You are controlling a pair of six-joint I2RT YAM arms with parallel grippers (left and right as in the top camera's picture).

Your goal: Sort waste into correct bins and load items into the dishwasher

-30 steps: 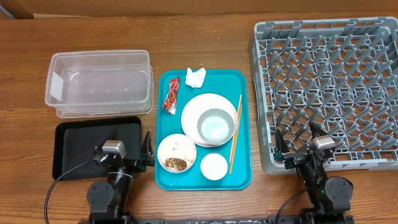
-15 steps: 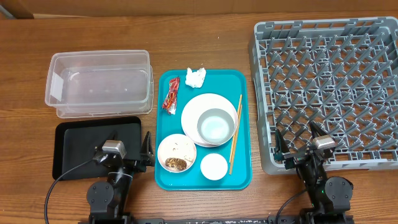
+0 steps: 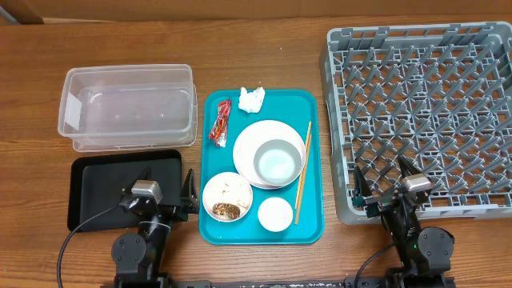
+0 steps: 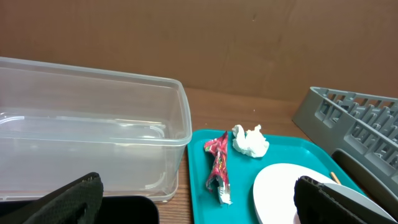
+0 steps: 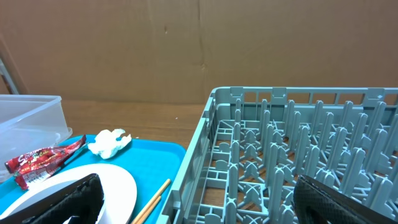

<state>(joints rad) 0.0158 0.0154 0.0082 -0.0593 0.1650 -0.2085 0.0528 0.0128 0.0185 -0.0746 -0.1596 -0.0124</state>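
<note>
I move my left gripper to the small white cup next and close it on the cup's rim [image 3: 259, 217] beside the bowl with brown food scraps.
On the teal tray [image 3: 308, 104] lie a red snack wrapper [image 3: 220, 122], a crumpled white tissue [image 3: 252, 98], a round plate [image 3: 244, 144] with a pale bowl [image 3: 278, 162] on it, a bowl with brown food scraps [image 3: 227, 197], a small white cup [image 3: 275, 214] and wooden chopsticks [image 3: 303, 171]. The clear tub [image 3: 128, 108] and black tray [image 3: 104, 188] are at the left, the grey dish rack [image 3: 424, 112] at the right. My left gripper [image 3: 166, 188] is open and empty by the black tray. My right gripper [image 3: 386, 181] is open and empty at the rack's front edge. The wrapper [image 4: 217, 163] and tissue [image 4: 250, 140] show in the left wrist view.
The right wrist view shows the rack's pegs [image 5: 298, 149], the tissue [image 5: 109, 142], the wrapper [image 5: 43, 158] and a chopstick tip [image 5: 152, 200]. A brown cardboard wall [image 5: 186, 43] stands behind the table.
</note>
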